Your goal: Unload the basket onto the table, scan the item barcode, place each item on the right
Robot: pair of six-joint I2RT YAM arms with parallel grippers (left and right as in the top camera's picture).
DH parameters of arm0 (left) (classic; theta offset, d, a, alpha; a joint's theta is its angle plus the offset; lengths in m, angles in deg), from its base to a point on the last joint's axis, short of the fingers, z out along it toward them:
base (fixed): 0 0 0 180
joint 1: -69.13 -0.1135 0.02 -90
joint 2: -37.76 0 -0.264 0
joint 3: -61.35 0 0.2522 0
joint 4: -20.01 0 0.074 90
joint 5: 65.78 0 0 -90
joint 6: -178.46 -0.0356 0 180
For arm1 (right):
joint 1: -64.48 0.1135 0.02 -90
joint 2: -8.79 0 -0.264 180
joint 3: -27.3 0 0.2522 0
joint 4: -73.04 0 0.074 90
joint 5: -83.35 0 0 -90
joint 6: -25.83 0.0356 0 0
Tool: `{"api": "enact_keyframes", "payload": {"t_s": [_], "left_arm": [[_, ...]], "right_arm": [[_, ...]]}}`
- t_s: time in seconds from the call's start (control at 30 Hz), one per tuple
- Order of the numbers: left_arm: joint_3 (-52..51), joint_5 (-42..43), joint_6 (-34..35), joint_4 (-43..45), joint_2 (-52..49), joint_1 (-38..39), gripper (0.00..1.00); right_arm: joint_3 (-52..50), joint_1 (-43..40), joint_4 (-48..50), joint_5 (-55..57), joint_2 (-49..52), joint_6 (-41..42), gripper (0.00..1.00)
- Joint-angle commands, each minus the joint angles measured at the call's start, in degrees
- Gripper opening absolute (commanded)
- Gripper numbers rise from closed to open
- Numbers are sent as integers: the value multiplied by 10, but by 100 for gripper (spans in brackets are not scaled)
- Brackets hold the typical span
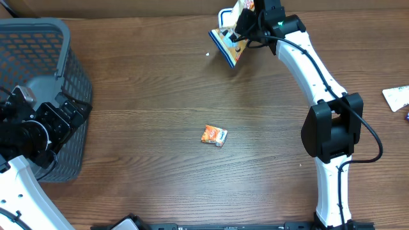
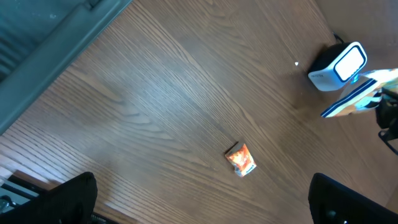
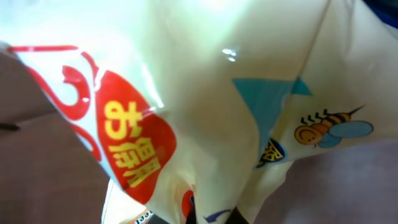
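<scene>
The cream snack bag, now held off the table at the far edge, will be let go by my right gripper on the bare table (image 1: 389, 58), just past the white packet.
My right gripper (image 1: 246, 29) is shut on the item, a cream snack bag (image 1: 230, 50) with blue edges, and holds it off the table at the far edge. Close up, the bag (image 3: 205, 93) fills the right wrist view with a red label and a bee drawing; its plastic is pinched between the dark fingertips (image 3: 239, 218) at the bottom. A white scanner (image 2: 339, 65) with a lit face stands just behind the bag (image 2: 354, 96). My left gripper (image 2: 202, 205) hangs open over bare table at the left, far from the bag.
A small orange packet (image 1: 214, 135) lies mid-table, also visible below the left wrist camera (image 2: 240, 159). A grey mesh basket (image 1: 38, 51) stands at the left edge beside my left arm. A white packet (image 1: 396, 97) lies at the right edge.
</scene>
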Motion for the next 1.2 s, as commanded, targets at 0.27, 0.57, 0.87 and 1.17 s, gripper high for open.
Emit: {"api": "enact_keyframes", "payload": {"t_s": [0.27,0.57,0.87,1.17], "left_arm": [[-2,2,-13,1,1,4,100],[-2,2,-13,1,1,4,100],[-2,2,-13,1,1,4,100],[-2,2,-13,1,1,4,100]], "right_arm": [[-8,19,89,24,-1,-13,4],[-7,16,104,48,6,-23,4],[-7,-59,45,60,-76,-19,4],[-7,-236,-120,208,-148,-3,4]]}}
